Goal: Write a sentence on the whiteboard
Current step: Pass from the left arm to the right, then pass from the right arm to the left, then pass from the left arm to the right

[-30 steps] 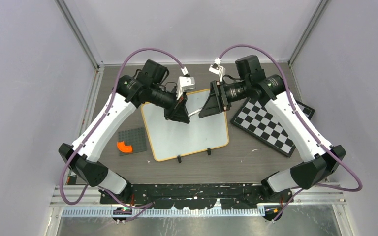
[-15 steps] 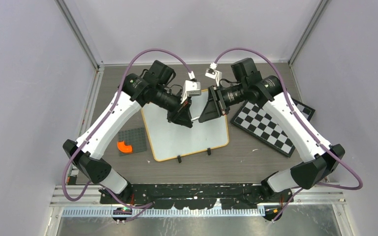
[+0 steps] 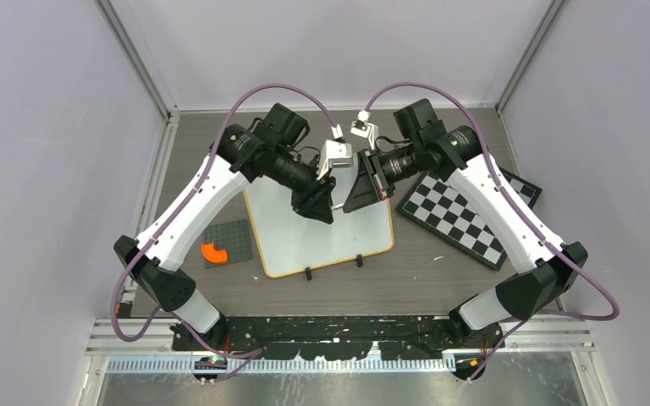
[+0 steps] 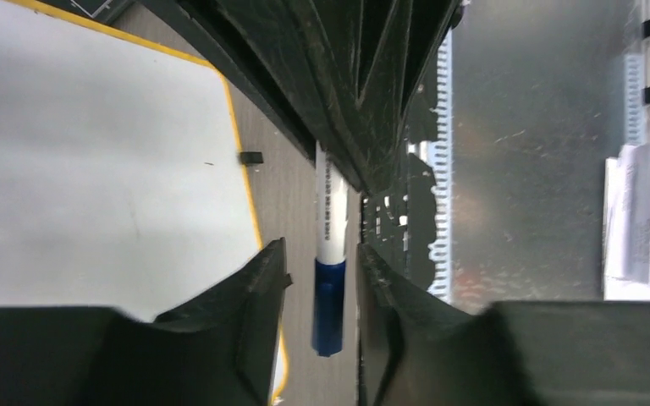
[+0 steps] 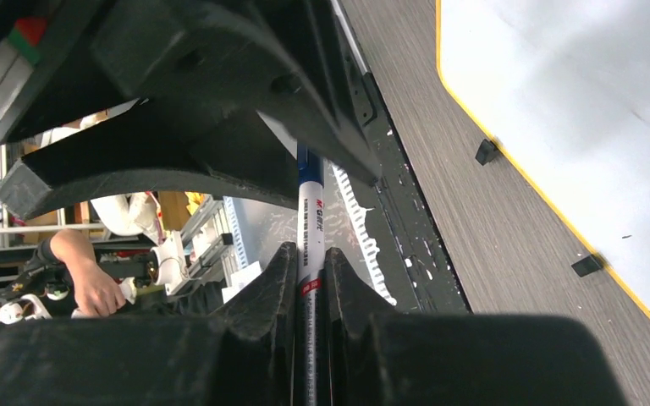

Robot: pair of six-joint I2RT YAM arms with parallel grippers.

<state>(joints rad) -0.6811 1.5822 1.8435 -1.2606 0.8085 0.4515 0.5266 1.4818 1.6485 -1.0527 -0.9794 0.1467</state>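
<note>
Next, I back my left gripper off, since its fingers reach past the blue cap's edge beside the body, and pinch only the blue cap (image 4: 328,311) before I pull.
The whiteboard (image 3: 322,241), white with a thin orange-yellow frame, lies flat mid-table and also shows in the left wrist view (image 4: 93,152) and the right wrist view (image 5: 575,85). Above its far half the two grippers meet tip to tip. A white marker (image 4: 330,211) with a blue cap (image 4: 328,309) runs between them. My right gripper (image 5: 309,249) is shut on the marker's barrel (image 5: 311,220). My left gripper (image 4: 322,254) is open, its fingers standing a little off either side of the blue cap. From above, the left gripper (image 3: 328,210) and right gripper (image 3: 349,203) nearly touch.
A black-and-white checkered board (image 3: 461,216) lies right of the whiteboard. A dark grey studded plate (image 3: 230,237) with an orange piece (image 3: 214,252) sits to its left. Two black clip feet (image 3: 308,274) stick out at the whiteboard's near edge.
The left arm moved slightly right. The right gripper closed onto the marker. The left jaws have parted from the cap end.
</note>
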